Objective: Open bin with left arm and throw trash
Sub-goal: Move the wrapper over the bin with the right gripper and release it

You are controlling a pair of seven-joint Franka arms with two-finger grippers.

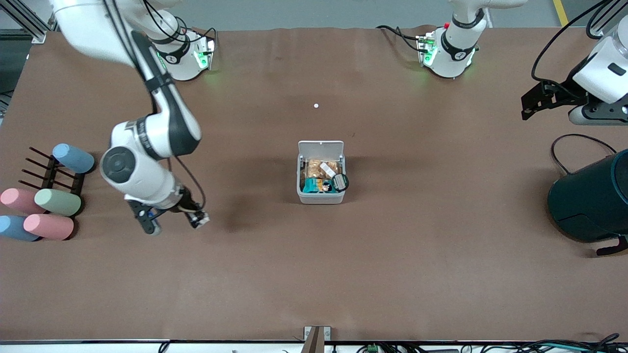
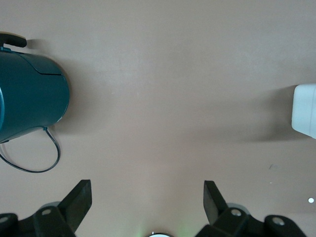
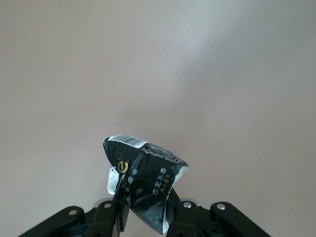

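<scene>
Next, I let go of the black glossy packet with my right gripper on the white bin's wrappers (image 1: 321, 177), beside the round black disc.
The white bin (image 1: 321, 197) stands mid-table with its lid (image 1: 321, 147) flipped open toward the robots' bases. Several wrappers lie inside, and the round black disc (image 1: 339, 182) rests at its rim. My right gripper (image 1: 174, 221) hangs over bare table toward the right arm's end from the bin. In the right wrist view it (image 3: 143, 207) is shut on the black glossy packet (image 3: 145, 182). My left gripper (image 1: 535, 105) waits, open and empty (image 2: 146, 192), up at the left arm's end. The bin's edge shows in the left wrist view (image 2: 305, 114). The white loop is not in view.
A big dark teal container (image 1: 588, 198) with a black cable stands at the left arm's end, also in the left wrist view (image 2: 29, 96). Pastel cylinders (image 1: 58, 202) and a black rack (image 1: 49, 171) lie at the right arm's end. A tiny white bit (image 1: 316, 105) lies farther from the camera than the bin.
</scene>
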